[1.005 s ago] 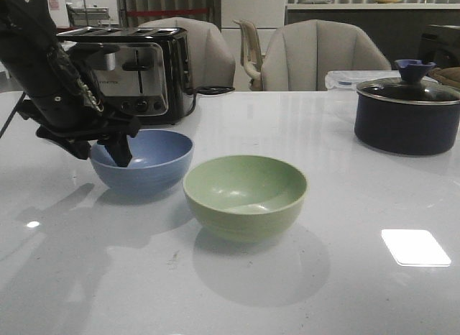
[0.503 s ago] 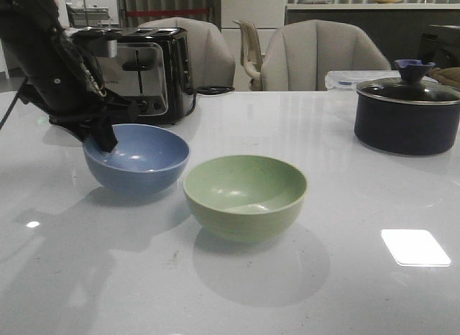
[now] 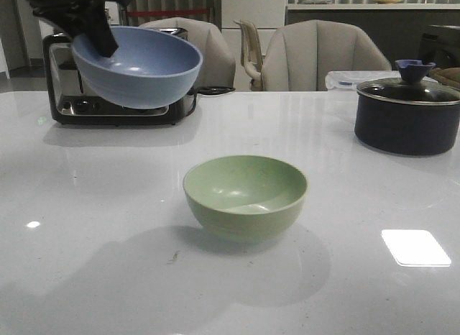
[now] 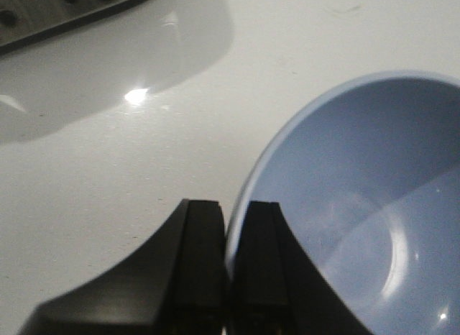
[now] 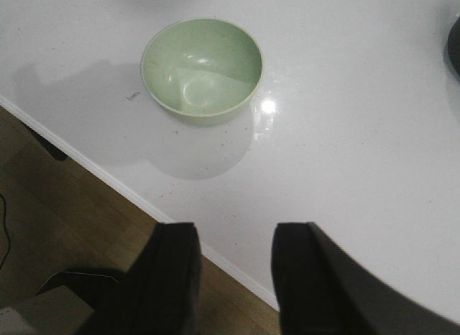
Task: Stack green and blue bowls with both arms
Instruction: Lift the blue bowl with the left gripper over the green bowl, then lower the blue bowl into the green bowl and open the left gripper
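Next, I release the blue bowl with my left gripper inside the empty green bowl [image 3: 243, 170] near the white table's middle.
My left gripper [image 3: 97, 34] is shut on the rim of the blue bowl [image 3: 140, 65] and holds it tilted, high above the table at the far left, in front of the toaster. In the left wrist view my left gripper [image 4: 228, 209] pinches the rim of the blue bowl [image 4: 374, 198] between its two fingers. The green bowl [image 3: 245, 195] stands upright and empty on the white table near the middle. In the right wrist view my right gripper [image 5: 233, 238] is open and empty above the table's front edge, well short of the green bowl [image 5: 202, 67].
A black and silver toaster [image 3: 115, 105] stands at the back left, behind the lifted bowl. A dark lidded pot [image 3: 407, 113] stands at the back right. Grey chairs [image 3: 316, 54] are behind the table. The table's front edge [image 5: 136, 198] and wood floor show in the right wrist view.
My left gripper has lifted the blue bowl off the table, up and slightly to the front, tilting it. The green bowl has not moved.
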`<state>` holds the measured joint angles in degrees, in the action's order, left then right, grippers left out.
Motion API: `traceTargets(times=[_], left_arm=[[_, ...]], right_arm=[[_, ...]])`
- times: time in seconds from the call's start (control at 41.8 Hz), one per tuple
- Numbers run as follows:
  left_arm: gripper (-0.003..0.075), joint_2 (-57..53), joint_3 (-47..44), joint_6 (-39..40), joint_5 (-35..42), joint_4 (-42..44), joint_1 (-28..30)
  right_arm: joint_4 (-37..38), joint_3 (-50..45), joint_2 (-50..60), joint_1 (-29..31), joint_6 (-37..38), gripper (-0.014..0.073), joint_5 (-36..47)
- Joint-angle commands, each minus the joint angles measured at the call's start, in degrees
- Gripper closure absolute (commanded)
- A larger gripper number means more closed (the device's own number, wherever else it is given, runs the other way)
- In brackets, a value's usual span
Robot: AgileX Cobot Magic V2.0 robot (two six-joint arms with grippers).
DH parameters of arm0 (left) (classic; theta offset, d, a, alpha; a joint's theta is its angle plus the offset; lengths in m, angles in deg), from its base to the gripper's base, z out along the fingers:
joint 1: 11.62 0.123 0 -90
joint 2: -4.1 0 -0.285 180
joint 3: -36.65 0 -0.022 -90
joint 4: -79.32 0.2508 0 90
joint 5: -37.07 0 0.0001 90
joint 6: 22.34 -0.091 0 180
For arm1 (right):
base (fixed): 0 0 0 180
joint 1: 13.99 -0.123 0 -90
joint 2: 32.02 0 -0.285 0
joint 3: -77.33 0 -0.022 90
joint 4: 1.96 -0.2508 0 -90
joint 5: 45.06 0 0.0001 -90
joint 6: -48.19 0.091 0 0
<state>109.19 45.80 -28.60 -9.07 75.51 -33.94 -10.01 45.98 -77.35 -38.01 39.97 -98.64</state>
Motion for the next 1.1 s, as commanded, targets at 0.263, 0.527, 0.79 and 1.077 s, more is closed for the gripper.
traceTargets(times=[0.263, 0.527, 0.79, 1.077], left_arm=[[0.0619, 0.11, 2.0, -0.06, 3.64, -3.8, -10.41], [0.0619, 5.87, 2.0, -0.06, 7.15, -5.97, -11.5], [0.0619, 10.32, 1.9, 0.04, 7.6, -7.75, -11.5], [0.0468, 11.1, 1.9, 0.04, 8.05, -8.69, -11.5]], right_arm=[[-0.13, 1.41, 0.13, 0.11, -0.66, 0.0215, 3.33], [-0.13, 1.41, 0.13, 0.11, -0.66, 0.0215, 3.33], [-0.13, 1.41, 0.13, 0.11, -0.66, 0.0215, 3.33], [-0.13, 1.41, 0.13, 0.11, -0.66, 0.0215, 3.33]])
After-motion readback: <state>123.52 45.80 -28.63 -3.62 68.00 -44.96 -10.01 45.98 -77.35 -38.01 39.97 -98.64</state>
